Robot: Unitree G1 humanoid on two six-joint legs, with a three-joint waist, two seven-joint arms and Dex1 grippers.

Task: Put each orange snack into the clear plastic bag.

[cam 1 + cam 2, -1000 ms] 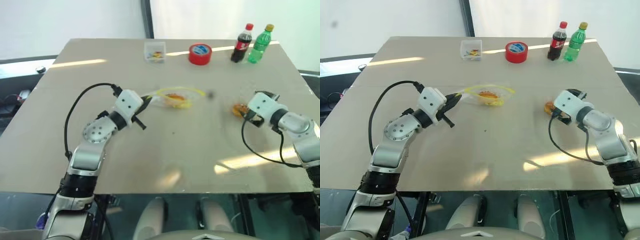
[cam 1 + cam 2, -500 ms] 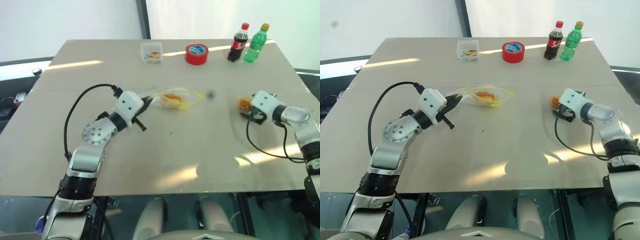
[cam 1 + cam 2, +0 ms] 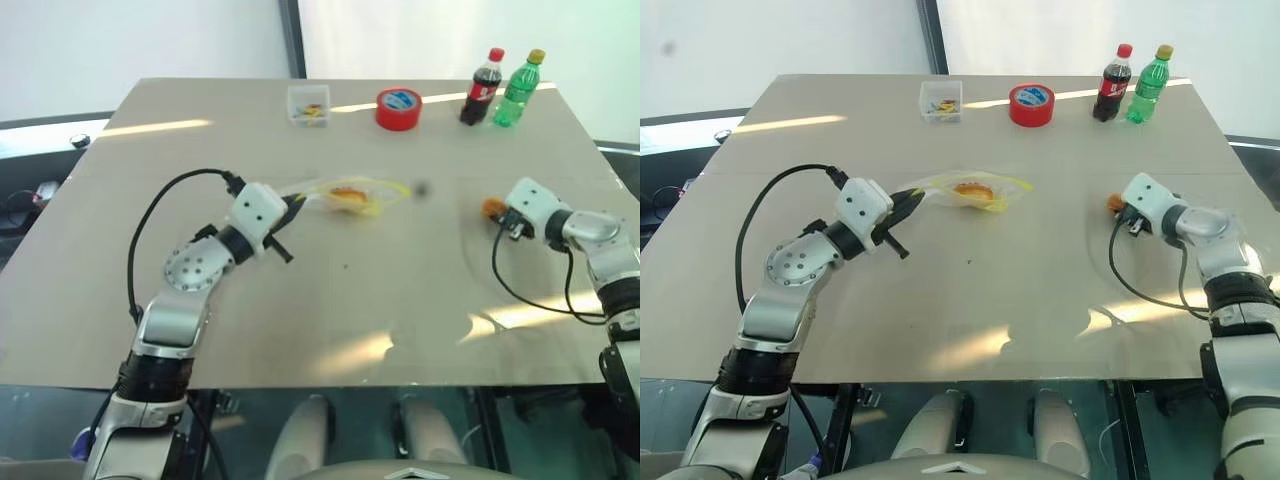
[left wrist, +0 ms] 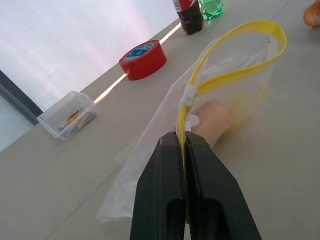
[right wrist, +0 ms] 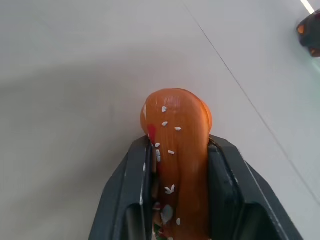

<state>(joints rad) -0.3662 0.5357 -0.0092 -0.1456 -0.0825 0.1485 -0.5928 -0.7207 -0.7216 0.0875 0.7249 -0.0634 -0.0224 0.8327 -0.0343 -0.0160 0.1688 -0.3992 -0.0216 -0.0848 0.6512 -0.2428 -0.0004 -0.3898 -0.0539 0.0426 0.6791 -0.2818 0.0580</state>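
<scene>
My right gripper is holding an orange snack. It will release it against the other orange snack inside the clear plastic bag (image 3: 352, 204).
My left gripper (image 4: 184, 142) is shut on the yellow seal strip of the clear plastic bag (image 4: 235, 75), holding its mouth open just above the table. One orange snack (image 4: 215, 117) lies inside the bag (image 3: 350, 195). At the table's right side my right gripper (image 5: 177, 142) is shut on the other orange snack (image 5: 175, 120), a burger-like bun with white specks, squeezed between the two black fingers. In the head views this snack (image 3: 492, 207) shows at the tip of the right gripper (image 3: 503, 214), low over the table.
Along the table's far edge stand a small clear box of coloured bits (image 3: 308, 104), a red tape roll (image 3: 399, 108), a cola bottle (image 3: 480, 88) and a green bottle (image 3: 520, 90). Bare tabletop (image 3: 400, 300) lies between the two arms.
My right gripper has closed on the speckled snack, which lay beside its open fingers before. The left arm and the bag have stayed still.
</scene>
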